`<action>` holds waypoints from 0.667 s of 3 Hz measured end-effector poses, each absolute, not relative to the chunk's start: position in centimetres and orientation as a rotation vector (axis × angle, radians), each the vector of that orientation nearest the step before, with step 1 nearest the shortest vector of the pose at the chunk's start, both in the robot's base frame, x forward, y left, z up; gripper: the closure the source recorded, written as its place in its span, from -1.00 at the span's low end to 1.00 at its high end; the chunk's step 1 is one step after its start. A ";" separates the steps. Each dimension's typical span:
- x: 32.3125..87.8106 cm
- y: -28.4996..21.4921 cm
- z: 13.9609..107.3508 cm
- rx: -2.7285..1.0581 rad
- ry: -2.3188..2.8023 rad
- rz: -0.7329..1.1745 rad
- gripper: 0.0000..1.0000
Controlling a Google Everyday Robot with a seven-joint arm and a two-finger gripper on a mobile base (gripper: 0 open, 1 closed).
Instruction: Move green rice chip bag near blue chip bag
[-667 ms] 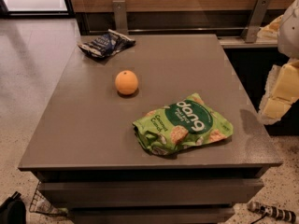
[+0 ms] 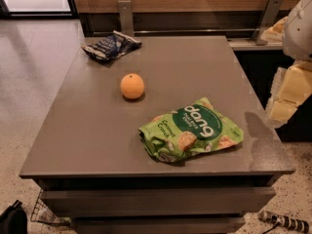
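My gripper will go to the green rice chip bag next. Then it will close on the bag's middle, across the white lettering [image 2: 199,126].
The green rice chip bag [image 2: 192,131] lies flat on the grey table [image 2: 87,130], near the front right, with its white "dang" lettering facing up. The blue chip bag [image 2: 111,45] lies crumpled at the table's far left corner, well apart from the green bag. My gripper [image 2: 285,99] shows as cream-coloured parts at the right edge of the view, off the table's right side and above floor level. It is to the right of the green bag and holds nothing that I can see.
An orange [image 2: 132,86] sits on the table between the two bags. A wooden wall with metal brackets [image 2: 125,14] runs behind the table. A dark cabinet stands to the right.
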State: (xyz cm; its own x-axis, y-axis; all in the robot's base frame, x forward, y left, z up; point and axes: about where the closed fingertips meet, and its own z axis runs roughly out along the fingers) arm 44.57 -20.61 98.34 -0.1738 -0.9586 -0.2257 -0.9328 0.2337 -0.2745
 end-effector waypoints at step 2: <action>49.1 -12.8 87.0 -2.125 1.895 0.237 -1.00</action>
State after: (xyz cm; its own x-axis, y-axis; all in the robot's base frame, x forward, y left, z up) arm 49.12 -12.75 87.02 0.1241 -0.9436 -0.3069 -0.9901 -0.0973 -0.1010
